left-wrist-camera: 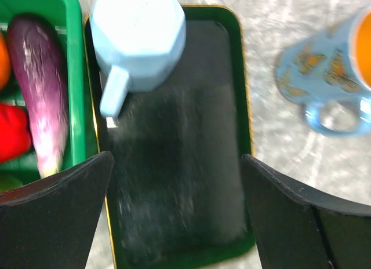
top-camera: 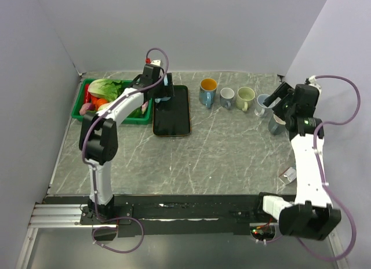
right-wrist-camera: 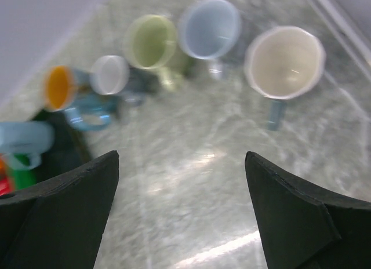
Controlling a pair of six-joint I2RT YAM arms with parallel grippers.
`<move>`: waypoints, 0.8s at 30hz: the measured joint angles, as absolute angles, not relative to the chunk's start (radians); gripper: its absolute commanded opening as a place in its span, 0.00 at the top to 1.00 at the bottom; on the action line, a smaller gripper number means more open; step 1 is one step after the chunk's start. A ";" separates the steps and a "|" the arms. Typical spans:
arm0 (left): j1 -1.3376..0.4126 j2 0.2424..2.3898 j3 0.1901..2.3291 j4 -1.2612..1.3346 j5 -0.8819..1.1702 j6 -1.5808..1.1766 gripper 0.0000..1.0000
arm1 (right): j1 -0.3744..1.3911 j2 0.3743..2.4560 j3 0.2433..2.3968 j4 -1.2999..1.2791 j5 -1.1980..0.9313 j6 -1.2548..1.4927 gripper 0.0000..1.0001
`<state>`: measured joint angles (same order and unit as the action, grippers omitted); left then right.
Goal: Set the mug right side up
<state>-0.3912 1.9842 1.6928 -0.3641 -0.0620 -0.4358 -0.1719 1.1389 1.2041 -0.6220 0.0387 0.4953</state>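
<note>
The light blue mug stands upside down in the dark tray, and my left gripper should close next on the handle (top-camera: 158, 100) (left-wrist-camera: 115, 93) of that mug.
A light blue mug (left-wrist-camera: 138, 37) stands upside down, flat base up, in the far left corner of a dark tray (left-wrist-camera: 191, 164). Its handle points toward the camera in the left wrist view. In the top view the mug (top-camera: 168, 82) is mostly hidden behind my left gripper (top-camera: 162, 93). My left gripper (left-wrist-camera: 177, 159) is open and empty, hovering over the tray just short of the mug. My right gripper (top-camera: 277, 101) is open and empty at the far right, above the table by a row of mugs; it also shows in the right wrist view (right-wrist-camera: 182, 156).
Upright mugs stand in a row: an orange-lined blue mug (top-camera: 208, 90), a white one (top-camera: 226, 97), a green one (top-camera: 245, 98), a blue one (top-camera: 264, 104) and a cream-lined one (right-wrist-camera: 284, 61). A green basket (top-camera: 79, 104) of vegetables sits left of the tray, with an eggplant (left-wrist-camera: 40, 89).
</note>
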 measured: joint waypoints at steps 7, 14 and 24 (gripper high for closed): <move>-0.389 2.128 1.797 -0.345 -0.097 -0.322 0.04 | -0.159 1.066 1.204 -0.574 -0.104 0.501 0.06; -0.381 2.206 1.838 -0.339 -0.157 -0.265 0.04 | -0.155 1.081 1.190 -0.563 -0.173 0.501 0.06; -0.373 2.251 1.868 -0.302 -0.163 -0.214 0.12 | -0.155 1.091 1.189 -0.553 -0.199 0.501 0.08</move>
<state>-0.3729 2.2509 1.8683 -0.3023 -0.1631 -0.2138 -0.1547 1.0908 1.1893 -0.5529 -0.1993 0.5007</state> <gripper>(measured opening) 0.942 0.931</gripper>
